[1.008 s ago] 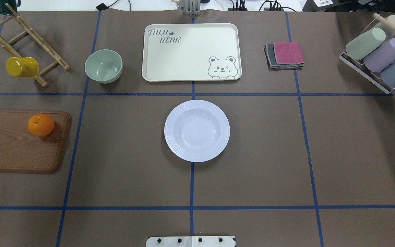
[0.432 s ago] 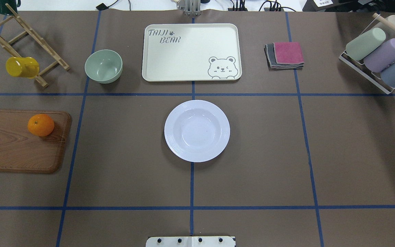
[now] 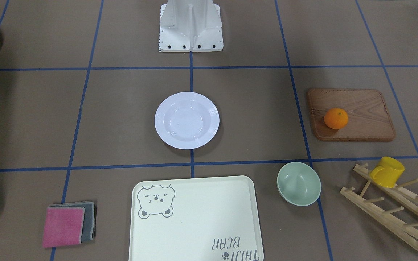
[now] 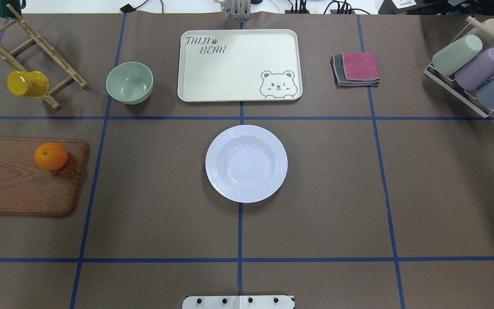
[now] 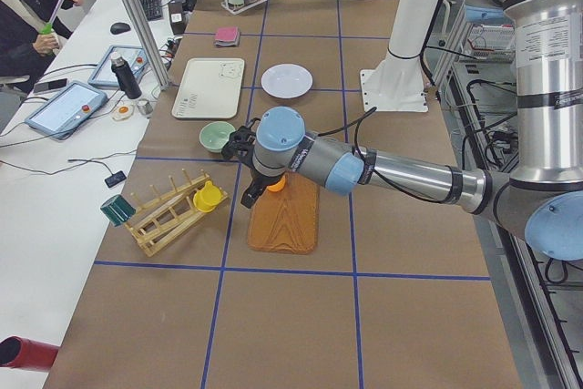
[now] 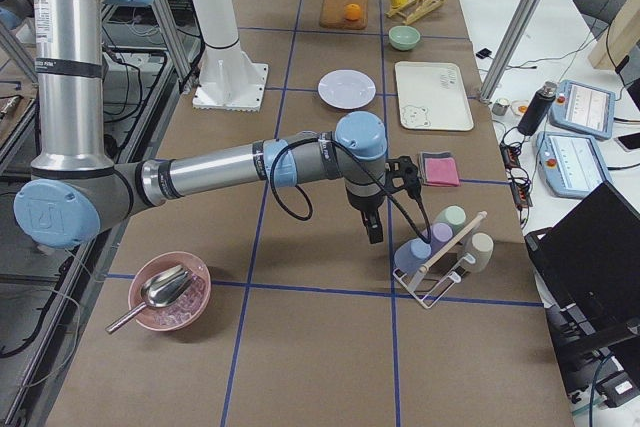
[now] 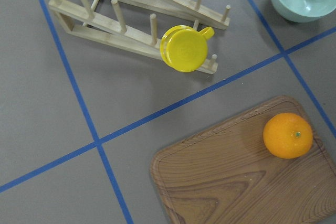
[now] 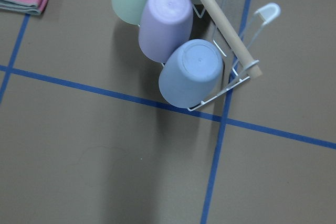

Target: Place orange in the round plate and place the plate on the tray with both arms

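My left gripper will next close around the sides of the orange [image 3: 336, 118] [image 7: 287, 136] on the brown wooden board, to carry it to the round plate.
The orange [image 4: 51, 156] lies on the far part of a brown wooden board [image 4: 11, 189] at the table's left; it also shows in the left wrist view, orange [image 7: 287, 135]. At the table's centre sits the white round plate [image 4: 246, 163], with nothing in it. Beyond it lies the cream tray [image 4: 238, 64] with its bear drawing, bare. In the exterior left view my left gripper [image 5: 250, 194] hangs over the board near the orange [image 5: 276, 183]. Far from the plate, my right gripper [image 6: 375, 230] hovers by the cup rack [image 6: 440, 257]. Both are wide open.
A pale green bowl [image 4: 129, 82] stands left of the tray. A wooden peg rack [image 4: 28, 56] carries a yellow mug [image 4: 27, 83] at the far left. Folded pink and grey cloths [image 4: 356, 68] lie right of the tray. The wire rack holds four pastel cups [image 4: 478, 68].
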Controlling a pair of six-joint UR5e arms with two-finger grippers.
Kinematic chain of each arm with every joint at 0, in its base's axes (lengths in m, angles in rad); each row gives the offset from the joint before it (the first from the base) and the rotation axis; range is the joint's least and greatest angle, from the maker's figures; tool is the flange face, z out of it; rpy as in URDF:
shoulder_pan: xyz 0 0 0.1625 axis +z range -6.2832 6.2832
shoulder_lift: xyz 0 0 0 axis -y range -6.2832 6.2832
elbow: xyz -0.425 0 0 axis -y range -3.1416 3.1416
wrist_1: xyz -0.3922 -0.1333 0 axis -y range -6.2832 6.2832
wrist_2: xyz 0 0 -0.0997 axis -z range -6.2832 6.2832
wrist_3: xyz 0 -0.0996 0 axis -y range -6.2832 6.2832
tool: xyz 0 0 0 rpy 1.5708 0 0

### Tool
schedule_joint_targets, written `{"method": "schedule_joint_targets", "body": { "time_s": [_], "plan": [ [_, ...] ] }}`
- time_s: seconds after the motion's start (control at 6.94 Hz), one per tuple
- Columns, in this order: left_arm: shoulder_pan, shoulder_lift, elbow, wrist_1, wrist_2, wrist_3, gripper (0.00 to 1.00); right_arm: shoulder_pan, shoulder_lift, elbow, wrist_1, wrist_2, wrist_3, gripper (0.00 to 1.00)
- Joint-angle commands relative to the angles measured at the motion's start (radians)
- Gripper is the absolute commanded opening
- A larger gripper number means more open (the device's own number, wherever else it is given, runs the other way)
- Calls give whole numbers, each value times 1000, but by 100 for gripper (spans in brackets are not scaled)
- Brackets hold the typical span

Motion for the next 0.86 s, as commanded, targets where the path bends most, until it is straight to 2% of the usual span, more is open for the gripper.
{"method": "schedule_joint_targets", "body": {
  "time_s": [0.0, 0.14, 0.58, 0.72],
  "plan": [
    [147, -16, 2, -101, 60, -278, 99, -116, -9, 11, 117, -41, 230, 100],
    [245, -19, 2, -190, 178, -459, 99, -159, -13, 11, 151, -78, 309, 100],
    [547, -97, 34, -209, 470, -715, 99, -169, -65, 10, 230, -80, 314, 100],
    [589, -154, 98, -211, 484, -714, 99, -169, -73, 8, 241, -82, 314, 100]
  ]
}}
